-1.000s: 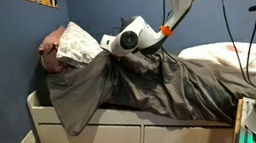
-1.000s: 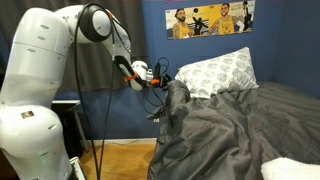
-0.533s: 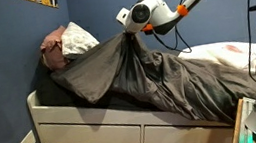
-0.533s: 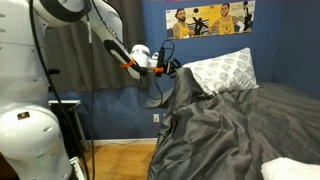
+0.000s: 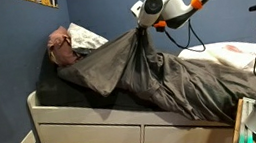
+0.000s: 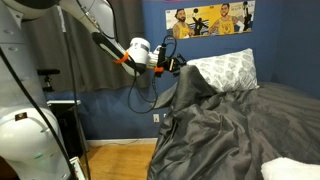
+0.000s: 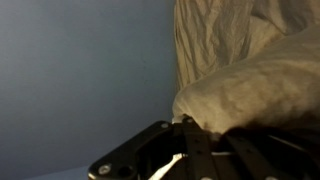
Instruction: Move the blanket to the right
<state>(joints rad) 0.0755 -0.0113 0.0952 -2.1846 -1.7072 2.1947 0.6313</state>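
The bunched corner, now held lifted above the bed, will be let go by my gripper on the bed [image 5: 150, 48] between the patterned white pillow and the white folded bedding.
The blanket [image 5: 137, 65] is a large dark grey wrinkly cover lying over the bed in both exterior views [image 6: 230, 125]. My gripper [image 5: 143, 26] is shut on a bunched corner of it and holds that corner lifted above the bed, so the fabric hangs in a tent from the jaws [image 6: 180, 68]. In the wrist view the gripper [image 7: 185, 125] pinches a pale-looking fold of the blanket [image 7: 250, 90] against a blue wall.
A patterned white pillow [image 6: 225, 68] and a pinkish pillow [image 5: 59, 46] lie at the head of the bed. White folded bedding [image 5: 235, 54] lies further along. A drawer bed frame [image 5: 87, 136], blue walls, a dark curtain [image 6: 110, 40] and cables surround the bed.
My gripper has moved up and to the right in the exterior view with the blanket corner in it, pulling the fabric off the pillow and stretching it tauter.
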